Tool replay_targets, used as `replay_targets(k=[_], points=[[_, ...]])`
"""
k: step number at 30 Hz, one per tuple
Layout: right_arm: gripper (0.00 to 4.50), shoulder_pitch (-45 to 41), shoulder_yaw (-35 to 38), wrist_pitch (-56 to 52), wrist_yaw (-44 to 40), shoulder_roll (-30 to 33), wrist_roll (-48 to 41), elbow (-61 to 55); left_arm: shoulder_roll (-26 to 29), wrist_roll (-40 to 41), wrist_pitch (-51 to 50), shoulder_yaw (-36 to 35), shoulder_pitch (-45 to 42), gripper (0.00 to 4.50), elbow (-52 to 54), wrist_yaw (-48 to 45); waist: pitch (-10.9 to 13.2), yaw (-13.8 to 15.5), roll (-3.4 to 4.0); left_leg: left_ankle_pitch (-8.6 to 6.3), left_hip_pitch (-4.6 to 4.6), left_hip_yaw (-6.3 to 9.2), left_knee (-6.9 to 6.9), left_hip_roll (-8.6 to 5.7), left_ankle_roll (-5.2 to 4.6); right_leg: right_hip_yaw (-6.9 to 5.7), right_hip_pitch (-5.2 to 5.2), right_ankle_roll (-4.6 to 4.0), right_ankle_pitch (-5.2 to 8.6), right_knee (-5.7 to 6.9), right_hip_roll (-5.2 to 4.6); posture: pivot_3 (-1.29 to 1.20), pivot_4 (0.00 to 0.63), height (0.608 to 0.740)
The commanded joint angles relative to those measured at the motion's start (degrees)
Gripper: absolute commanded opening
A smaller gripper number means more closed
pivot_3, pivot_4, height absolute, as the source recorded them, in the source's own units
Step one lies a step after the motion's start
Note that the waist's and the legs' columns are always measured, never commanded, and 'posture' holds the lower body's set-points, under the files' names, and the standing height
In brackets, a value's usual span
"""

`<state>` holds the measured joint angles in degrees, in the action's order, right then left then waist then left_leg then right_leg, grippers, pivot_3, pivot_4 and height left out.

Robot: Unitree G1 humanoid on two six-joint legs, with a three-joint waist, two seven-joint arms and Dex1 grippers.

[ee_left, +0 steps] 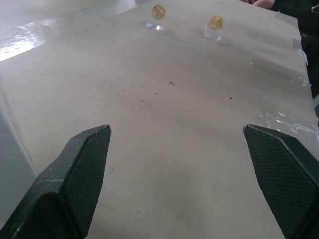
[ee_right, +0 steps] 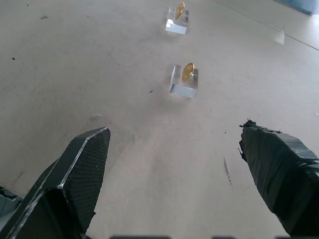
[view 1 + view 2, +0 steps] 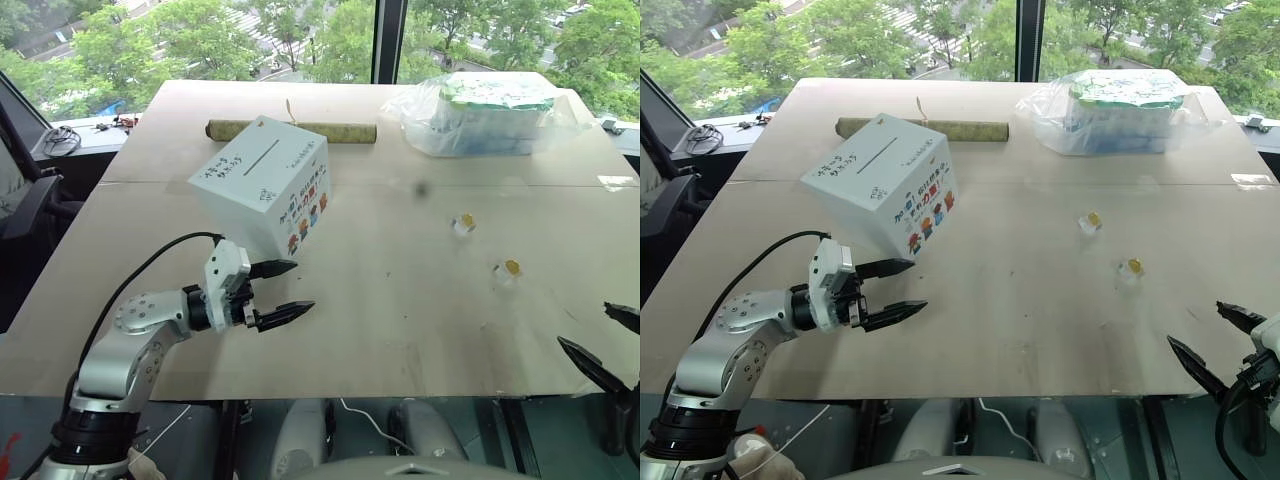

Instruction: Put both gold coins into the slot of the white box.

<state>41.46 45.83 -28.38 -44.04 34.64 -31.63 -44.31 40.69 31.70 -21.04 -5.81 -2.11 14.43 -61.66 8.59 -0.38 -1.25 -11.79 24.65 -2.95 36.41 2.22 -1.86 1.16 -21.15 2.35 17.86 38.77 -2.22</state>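
Next, I will move my right gripper to the nearer gold coin's flat sides (image 3: 513, 268) (image 2: 188, 72), above its clear block, and close it there.
The white box (image 3: 262, 185) stands tilted on the left half of the table, its dark slot (image 3: 262, 157) on the upper face with black handwriting. Two gold coins (image 3: 466, 220) (image 3: 512, 267) stand upright on small clear blocks on the right half, one a little nearer than the other. My left gripper (image 3: 303, 285) is open and empty, just in front of the box's lower corner and pointing right toward the coins (image 1: 158, 10) (image 1: 216, 21). Near the table's front right edge my right gripper (image 3: 583, 325) is open and empty, with the closer coin (image 2: 188, 72) ahead of it.
An olive roll (image 3: 330, 131) lies behind the box. A clear plastic-wrapped green-and-white bundle (image 3: 485, 112) sits at the back right. A scrap of tape (image 3: 615, 181) is stuck near the right edge. Cables (image 3: 60, 140) lie on the sill at the left.
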Motion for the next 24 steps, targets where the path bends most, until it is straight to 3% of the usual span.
replay_targets(k=[1,3,4,6,8,14,24], points=[[4.49,-7.02,-2.22,-6.46,5.67,2.49,-3.80,-0.67,0.57,3.93,-0.96,-0.04,-3.61,4.34,3.25,-3.11,0.00,0.00,0.00,0.00,0.00,0.00,0.00,0.00,0.00,0.00,0.00,0.00,0.00,0.00,0.00,0.00,0.150,0.740],[4.49,-16.09,-6.97,-15.84,12.43,5.60,-6.96,-0.46,0.51,7.11,-1.91,1.24,-7.57,4.34,5.28,-6.54,0.09,-0.54,-0.28,0.00,-0.06,0.01,0.03,0.03,0.00,-0.01,0.05,0.00,-0.01,0.02,0.03,0.00,0.150,0.740],[4.25,-20.12,-8.90,-19.25,14.55,6.30,-8.20,0.18,0.61,8.19,-2.59,1.81,-9.09,4.43,5.95,-7.75,0.11,-0.59,-0.27,0.01,0.00,-0.01,0.14,0.08,0.00,-0.03,-0.01,-0.09,-0.09,0.02,0.03,0.00,0.150,0.740],[3.70,-25.81,-11.78,-23.43,17.17,7.06,-9.15,1.73,0.53,9.76,-4.29,2.47,-11.28,4.50,6.61,-8.17,-0.01,-0.32,-0.18,0.04,-0.05,-0.05,0.14,0.06,-0.03,0.01,0.00,-0.25,-0.19,0.02,0.00,0.00,0.150,0.740],[2.78,-29.77,-13.95,-26.34,18.96,7.80,-9.71,2.82,0.27,10.47,-5.29,2.96,-12.94,4.50,7.12,-7.93,-0.06,0.02,-0.07,0.05,-0.19,0.01,0.13,0.03,-0.04,-0.04,0.21,-0.22,-0.19,0.01,0.05,0.00,0.150,0.740],[2.78,-37.83,-19.26,-33.82,22.66,9.43,-9.29,8.60,-0.86,10.53,-7.11,4.10,-15.77,4.50,8.10,-5.78,-0.05,0.29,-0.06,0.03,0.16,0.09,0.08,-0.06,-0.03,-0.08,0.00,-0.03,-0.06,-0.08,0.35,0.00,0.150,0.740],[2.78,-44.38,-26.05,-33.89,23.87,9.55,-3.92,17.42,-1.21,10.13,-6.94,3.95,-14.85,4.50,9.08,-5.25,-0.05,-0.20,-0.05,0.02,0.13,0.06,0.07,-0.08,-0.05,-0.03,0.00,-0.01,-0.06,-0.08,0.35,0.00,0.150,0.740]])
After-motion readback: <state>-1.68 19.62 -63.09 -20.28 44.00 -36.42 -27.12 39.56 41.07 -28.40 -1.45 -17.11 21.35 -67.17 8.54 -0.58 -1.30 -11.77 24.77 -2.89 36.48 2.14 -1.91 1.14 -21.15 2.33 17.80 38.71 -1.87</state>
